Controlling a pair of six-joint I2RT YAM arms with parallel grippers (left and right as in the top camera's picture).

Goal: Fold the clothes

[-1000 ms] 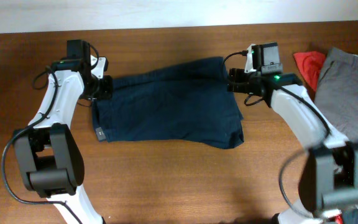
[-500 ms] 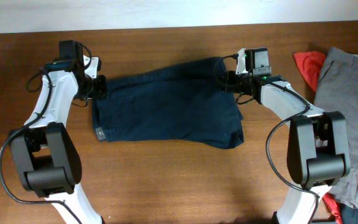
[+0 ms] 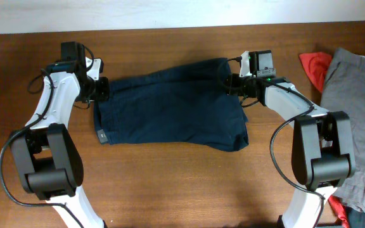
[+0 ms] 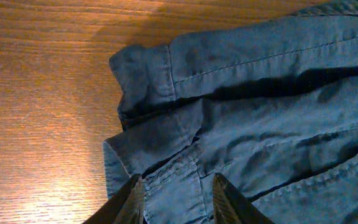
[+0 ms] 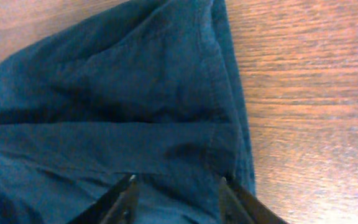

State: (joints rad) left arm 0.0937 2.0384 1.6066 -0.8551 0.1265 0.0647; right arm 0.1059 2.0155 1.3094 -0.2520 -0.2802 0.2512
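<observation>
I should pinch the upper layer's corner [image 5: 222, 137] with my right gripper and pull it farther up, because the edge of the shorts' upper layer lies short of the under layer's far edge.
The clothes, dark navy shorts [image 3: 170, 104], lie folded over in rumpled layers across the middle of the brown table, with a small light tag [image 3: 102, 133] at their lower left edge. My left gripper [image 3: 103, 88] is at their upper left corner. In the left wrist view it [image 4: 178, 196] stands open, its fingers straddling a stitched hem of the shorts [image 4: 260, 93]. My right gripper [image 3: 232, 83] is at the upper right corner. In the right wrist view it [image 5: 177, 186] is open too, low over the shorts [image 5: 104, 106] just inside their side edge.
A red cloth [image 3: 314, 66] and a grey garment [image 3: 353, 95] lie at the table's right end, close behind my right arm. Bare brown tabletop [image 3: 170, 183] shows in front of the shorts and to their left.
My right arm has swung in and its gripper has come down and left onto the corner of the shorts, its jaws narrowing. The left gripper has edged a little left. The shorts have not moved.
</observation>
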